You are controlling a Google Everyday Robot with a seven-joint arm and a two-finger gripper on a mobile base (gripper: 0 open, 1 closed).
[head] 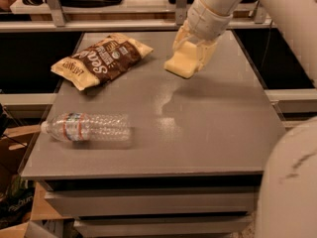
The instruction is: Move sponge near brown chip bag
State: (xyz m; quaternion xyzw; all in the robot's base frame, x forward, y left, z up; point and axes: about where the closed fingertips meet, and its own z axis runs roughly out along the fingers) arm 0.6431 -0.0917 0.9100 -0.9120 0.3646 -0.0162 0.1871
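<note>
The sponge will go down against the near tan end of the brown chip bag [132, 60], where my gripper should set it down for me.
The brown chip bag [101, 59] lies at the back left of the grey table [218, 133], dark brown with white lettering and tan edges. My gripper [192, 53] comes down from the upper right and is shut on the pale yellow sponge [182, 63]. It holds the sponge above the table's back middle, to the right of the bag and apart from it. The sponge's upper part is hidden by the fingers.
A clear plastic water bottle [86, 127] lies on its side near the table's front left. A shelf rail [99, 24] runs behind the table. Part of the robot's white body [290, 187] fills the lower right corner.
</note>
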